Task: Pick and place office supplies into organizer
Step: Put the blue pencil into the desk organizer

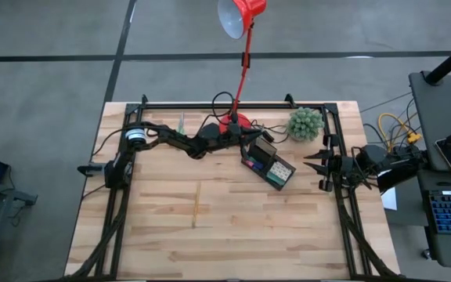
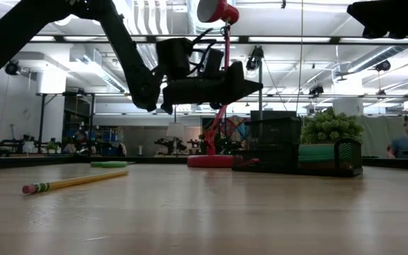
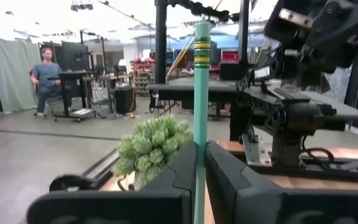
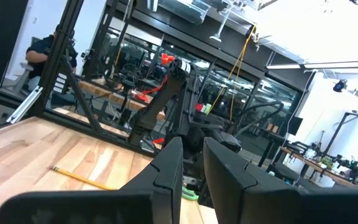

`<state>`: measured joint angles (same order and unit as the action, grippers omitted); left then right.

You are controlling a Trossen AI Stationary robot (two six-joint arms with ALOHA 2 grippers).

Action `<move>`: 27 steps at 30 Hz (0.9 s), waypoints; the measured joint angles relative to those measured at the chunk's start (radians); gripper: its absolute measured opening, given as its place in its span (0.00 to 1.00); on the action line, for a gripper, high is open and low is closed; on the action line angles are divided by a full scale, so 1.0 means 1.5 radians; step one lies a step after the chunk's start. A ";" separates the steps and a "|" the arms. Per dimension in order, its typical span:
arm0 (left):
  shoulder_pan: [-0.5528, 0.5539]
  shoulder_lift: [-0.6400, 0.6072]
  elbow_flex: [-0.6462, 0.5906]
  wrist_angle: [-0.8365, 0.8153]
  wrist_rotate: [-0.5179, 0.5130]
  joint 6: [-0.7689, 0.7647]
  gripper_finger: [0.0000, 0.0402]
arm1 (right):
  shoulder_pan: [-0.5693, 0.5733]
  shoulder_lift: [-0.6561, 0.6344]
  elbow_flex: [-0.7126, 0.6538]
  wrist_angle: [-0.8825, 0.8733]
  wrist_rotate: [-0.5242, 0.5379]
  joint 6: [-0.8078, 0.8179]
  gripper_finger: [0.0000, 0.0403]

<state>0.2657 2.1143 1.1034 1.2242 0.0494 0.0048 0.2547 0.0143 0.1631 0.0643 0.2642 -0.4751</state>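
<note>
Next, I set the teal pencil down with my left gripper in the black organizer's far compartment [image 1: 262, 150], on the lamp side. The pencil is now upright above the organizer.
A teal pencil [image 3: 201, 93] with a green-and-yellow band at its top stands upright between the fingers of my left gripper [image 3: 201, 148], which is shut on it. That gripper [image 1: 250, 142] hangs above the black organizer [image 1: 282, 174], at its left end. A yellow pencil [image 2: 69, 182] lies on the table toward the near side, with a flat green item [image 2: 110, 163] farther back. My right gripper [image 4: 192, 155] waits nearly shut at the table's right edge [image 1: 313, 168], with nothing between its fingers. My left gripper pinches the teal pencil's shaft [image 3: 201, 134] between its two fingers. The fingers lie about level, pointing toward the table's right side, and cross the teal pencil. The teal pencil stands upright with its banded end above the fingers; its lower end is hidden behind them.
A red desk lamp stands on its base [image 1: 233, 123] at the far edge, just behind my left gripper. A green ball-shaped plant [image 1: 305, 123] sits at the far right, behind the organizer. Bare wood spreads over the table's near half [image 1: 225, 235].
</note>
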 joint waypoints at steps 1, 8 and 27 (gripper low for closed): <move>0.000 0.000 0.000 -0.007 0.000 0.000 0.01 | 0.000 0.000 0.000 0.000 0.000 0.000 0.14; 0.000 0.000 -0.002 -0.044 -0.002 0.000 0.01 | 0.000 0.000 0.000 0.000 0.000 0.000 0.14; 0.001 -0.001 -0.014 -0.091 -0.002 0.007 0.01 | 0.000 0.000 0.000 0.000 0.000 0.000 0.14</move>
<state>0.2665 2.1128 1.0828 1.0881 0.0464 0.0148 0.2548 0.0143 0.1631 0.0643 0.2644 -0.4751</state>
